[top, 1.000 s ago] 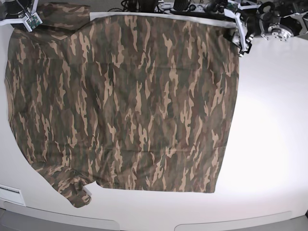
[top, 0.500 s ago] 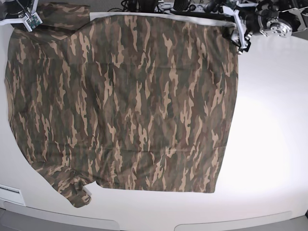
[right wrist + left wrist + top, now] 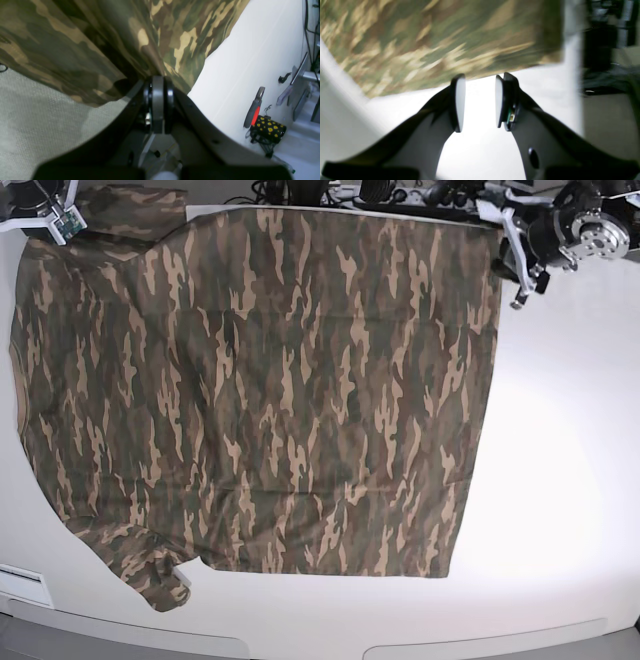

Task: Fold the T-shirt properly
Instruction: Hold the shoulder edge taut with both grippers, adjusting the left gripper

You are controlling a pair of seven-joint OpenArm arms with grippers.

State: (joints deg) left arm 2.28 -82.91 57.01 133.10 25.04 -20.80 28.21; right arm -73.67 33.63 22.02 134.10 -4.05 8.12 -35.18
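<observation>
The left gripper's fingers are away from the T-shirt's side edge, so next the left gripper opens wider and takes the cloth (image 3: 494,268) near the back corner before folding.
The camouflage T-shirt (image 3: 270,390) lies spread flat over the white table (image 3: 560,440). One short sleeve lies at the front left (image 3: 150,575). My left gripper (image 3: 521,284) is at the back right, just off the shirt's corner. In the left wrist view the left gripper (image 3: 478,100) is open and empty over bare table, with the shirt's edge (image 3: 445,40) just beyond the fingertips. My right gripper (image 3: 62,218) is at the back left corner. In the right wrist view the right gripper (image 3: 158,85) is shut on a bunched fold of the shirt (image 3: 82,47), which hangs over the table's edge.
Cables and dark gear (image 3: 380,192) line the table's back edge. In the right wrist view a red-handled tool (image 3: 254,110) and a black pouch with yellow dots (image 3: 268,128) sit beyond the table. Grey carpet (image 3: 37,130) shows below the hanging cloth.
My left gripper has let go of the shirt's back right corner and drawn off to the right. The corner now lies flat. The right gripper has not moved.
</observation>
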